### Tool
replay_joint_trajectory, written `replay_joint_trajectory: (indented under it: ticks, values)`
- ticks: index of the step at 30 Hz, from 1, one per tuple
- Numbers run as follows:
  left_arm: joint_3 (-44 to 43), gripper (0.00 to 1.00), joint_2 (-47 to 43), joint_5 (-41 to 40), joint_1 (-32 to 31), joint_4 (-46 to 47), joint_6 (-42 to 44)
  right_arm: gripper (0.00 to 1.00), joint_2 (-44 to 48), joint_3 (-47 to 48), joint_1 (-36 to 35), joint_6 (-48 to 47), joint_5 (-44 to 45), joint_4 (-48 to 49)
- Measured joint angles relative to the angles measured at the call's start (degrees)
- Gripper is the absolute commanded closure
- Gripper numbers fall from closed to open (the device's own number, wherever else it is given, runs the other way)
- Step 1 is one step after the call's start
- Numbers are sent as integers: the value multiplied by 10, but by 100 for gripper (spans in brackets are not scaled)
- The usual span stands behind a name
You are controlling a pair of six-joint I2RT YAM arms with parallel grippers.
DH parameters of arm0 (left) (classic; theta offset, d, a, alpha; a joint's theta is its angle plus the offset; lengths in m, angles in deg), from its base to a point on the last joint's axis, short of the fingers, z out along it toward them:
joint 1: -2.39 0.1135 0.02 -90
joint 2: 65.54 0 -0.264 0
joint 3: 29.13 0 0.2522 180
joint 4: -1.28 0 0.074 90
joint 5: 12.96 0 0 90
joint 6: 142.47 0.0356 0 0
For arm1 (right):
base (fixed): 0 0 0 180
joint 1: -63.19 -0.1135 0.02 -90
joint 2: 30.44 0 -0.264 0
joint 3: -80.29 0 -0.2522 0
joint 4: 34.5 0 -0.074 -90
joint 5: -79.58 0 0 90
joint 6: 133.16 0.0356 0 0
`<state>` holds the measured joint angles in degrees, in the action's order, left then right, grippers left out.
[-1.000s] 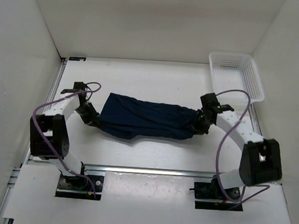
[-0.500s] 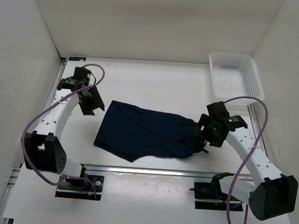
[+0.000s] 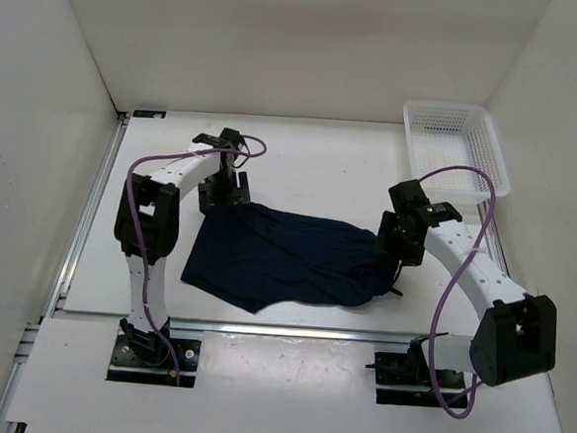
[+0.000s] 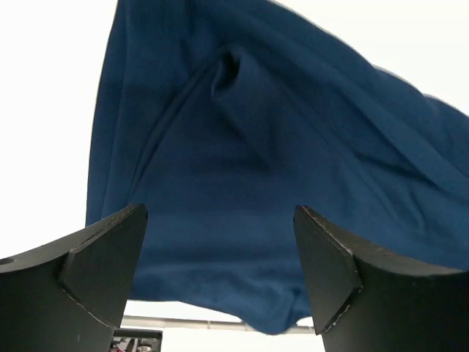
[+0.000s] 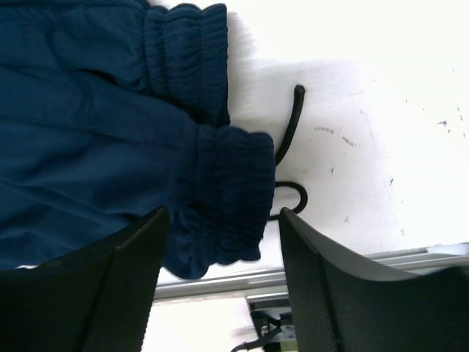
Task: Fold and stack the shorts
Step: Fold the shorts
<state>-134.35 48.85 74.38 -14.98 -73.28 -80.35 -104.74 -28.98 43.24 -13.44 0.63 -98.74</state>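
Observation:
I should use my left gripper to pinch that fold (image 4: 229, 66) where the shorts' top layer puckers up at the leg hem, and pull it away from the waistband.
The dark navy shorts (image 3: 286, 256) lie spread on the white table, legs to the left and gathered waistband (image 5: 227, 183) to the right. A thin dark drawstring (image 5: 289, 139) curls on the table beside the waistband. My left gripper (image 3: 219, 194) hovers open over the shorts' far left corner. In the left wrist view the blue cloth (image 4: 242, 147) fills the space beyond the left gripper (image 4: 220, 268), with nothing pinched. My right gripper (image 3: 391, 241) stands open over the waistband end. Its fingers (image 5: 330, 286) straddle the waistband without holding it.
A white mesh basket (image 3: 457, 144) stands at the back right corner. White walls close in the table on three sides. A metal rail (image 3: 290, 331) runs along the near edge, just in front of the shorts.
Both grippers opened and let go of the shorts, which dropped from a stretched hold to lie flat. The left arm moved inward to the shorts' far left corner.

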Motion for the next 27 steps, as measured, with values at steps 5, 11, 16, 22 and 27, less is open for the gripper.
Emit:
replay_joint_trajectory:
  ticks: [5,11,16,22,27]
  values:
    - [-32,15,48,-9,0,-2,2,22,-31,-2,0,-9,8,15]
    - [-75,57,62,-12,0,2,-2,25,-50,-7,0,-14,15,31]
    - [-93,86,87,-13,0,5,-1,48,-75,-18,0,-14,18,50]
    - [-101,89,109,-24,0,-10,1,73,-78,-20,0,-13,17,60]
    - [-110,24,109,-39,0,-18,4,73,-78,-20,0,-12,17,61]
